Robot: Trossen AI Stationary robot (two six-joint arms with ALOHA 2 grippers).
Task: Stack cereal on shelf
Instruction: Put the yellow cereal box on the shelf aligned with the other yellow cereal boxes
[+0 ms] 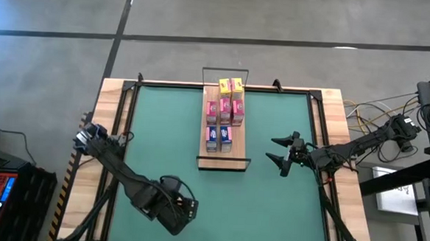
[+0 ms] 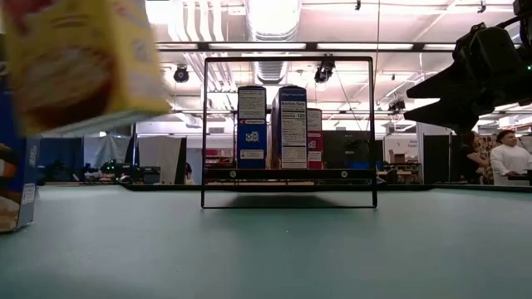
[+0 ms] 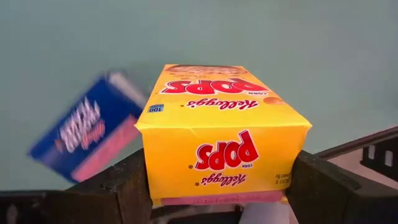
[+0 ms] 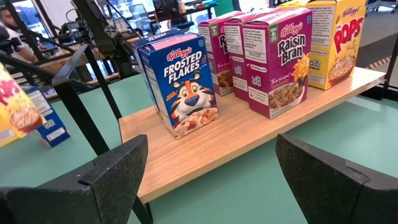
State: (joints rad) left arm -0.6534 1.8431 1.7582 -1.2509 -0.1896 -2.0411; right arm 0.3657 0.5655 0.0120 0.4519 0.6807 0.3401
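Note:
Next, I release the yellow Corn Pops box with my left gripper on the green table (image 1: 183,105) beside the wooden shelf's far end.
My left gripper (image 1: 183,213) is near the table's near-left corner, shut on a yellow Corn Pops cereal box (image 3: 217,130). The low view shows that box (image 2: 83,62) raised above the table. A blue cereal box (image 3: 81,134) shows blurred and tilted beside it. The wooden shelf (image 1: 224,159) lies mid-table. Yellow (image 1: 230,86), magenta (image 1: 223,110) and blue (image 1: 220,138) boxes stand upright on it in two rows. My right gripper (image 1: 281,155) is open in the air, right of the shelf's near end, touching nothing. My left gripper pinches the yellow box between its two fingers (image 3: 124,186), one finger on each narrow side wall (image 3: 146,168) near the end that faces the wrist camera. The box is lifted clear of the table and tilted in the low view.
The shelf's black wire frames (image 2: 287,133) rise at both short ends. The table's wooden border (image 1: 111,130) has black rails along it. Bare green table (image 1: 269,212) lies between the arms and the shelf. People and equipment (image 2: 507,158) show in the room beyond.

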